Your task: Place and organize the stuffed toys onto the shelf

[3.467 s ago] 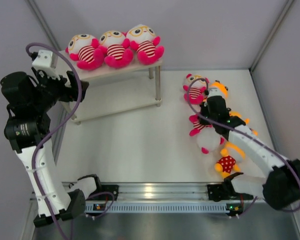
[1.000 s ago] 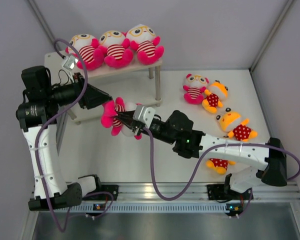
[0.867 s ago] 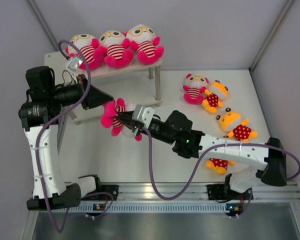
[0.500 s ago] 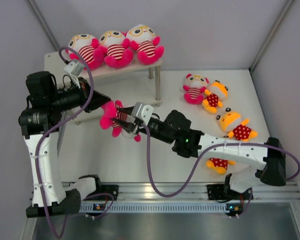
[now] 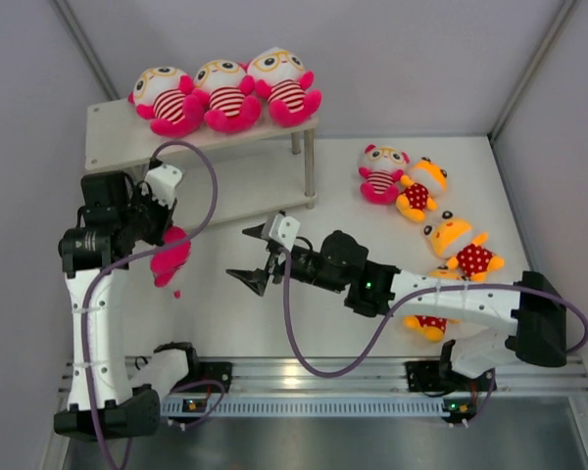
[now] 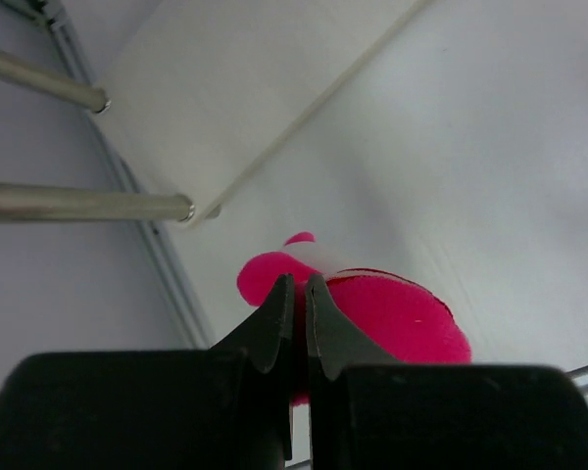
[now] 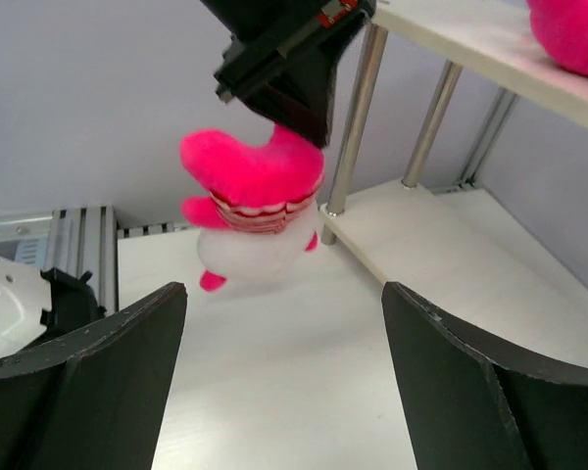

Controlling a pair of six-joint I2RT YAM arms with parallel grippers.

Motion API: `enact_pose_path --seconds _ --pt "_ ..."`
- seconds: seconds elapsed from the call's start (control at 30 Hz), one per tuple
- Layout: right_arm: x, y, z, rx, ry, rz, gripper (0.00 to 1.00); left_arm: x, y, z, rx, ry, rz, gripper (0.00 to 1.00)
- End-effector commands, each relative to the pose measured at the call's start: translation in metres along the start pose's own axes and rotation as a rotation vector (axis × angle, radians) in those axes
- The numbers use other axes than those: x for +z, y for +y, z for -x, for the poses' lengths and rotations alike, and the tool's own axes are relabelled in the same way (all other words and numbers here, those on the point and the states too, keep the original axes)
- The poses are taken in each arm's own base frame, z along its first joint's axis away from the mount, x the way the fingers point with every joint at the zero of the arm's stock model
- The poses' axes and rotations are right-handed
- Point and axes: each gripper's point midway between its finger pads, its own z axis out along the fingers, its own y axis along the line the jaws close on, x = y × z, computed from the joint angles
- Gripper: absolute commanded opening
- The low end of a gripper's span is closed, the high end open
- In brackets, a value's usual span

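Note:
I should release the striped toy, now hanging head-down beside the shelf, with my left gripper on the top board's bare end (image 5: 106,121), beside the seated striped toys.
My left gripper (image 5: 165,238) is shut on a pink limb of a striped stuffed toy (image 5: 170,258), which hangs head-down in front of the shelf's left part. In the left wrist view the gripper (image 6: 296,290) pinches the toy's pink plush (image 6: 392,315). My right gripper (image 5: 253,257) stands open and empty to the toy's right. The right wrist view shows that gripper (image 7: 284,290) facing the dangling toy (image 7: 255,206). Three striped toys (image 5: 225,93) sit on the shelf's top board. One striped toy (image 5: 382,171) and three orange toys (image 5: 419,188) lie at the right.
The shelf's lower board (image 5: 245,191) is bare, with metal legs (image 7: 358,108) at its corner. One orange toy (image 5: 426,321) lies partly under the right arm. Grey walls close in on the left, back and right. A metal rail (image 5: 304,401) runs along the near edge.
The right gripper opened and let go of the striped toy. The left gripper shut on its pink limb and carried it left and nearer, away from the right gripper.

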Motion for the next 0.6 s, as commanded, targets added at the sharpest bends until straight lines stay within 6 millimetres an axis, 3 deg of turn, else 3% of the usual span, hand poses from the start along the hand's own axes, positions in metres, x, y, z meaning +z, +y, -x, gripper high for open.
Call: enact_pose_path --seconds 0.0,0.17,0.37,0.57 --pt "-0.016 -0.001 0.027 0.046 -0.066 0.006 0.81 -0.038 0.033 -0.009 0.252 0.06 0.21 0.0" --pt "-0.021 0.0 0.025 0.051 -0.073 0.008 0.81 -0.073 0.068 -0.007 0.334 0.139 0.412 0.0" --pt "-0.029 -0.002 0.028 0.04 -0.081 0.002 0.81 -0.086 0.092 0.002 0.414 0.21 0.507 0.0" --pt "-0.033 -0.004 0.028 0.038 -0.085 -0.01 0.81 -0.092 0.114 0.046 0.553 0.106 0.599 0.0"
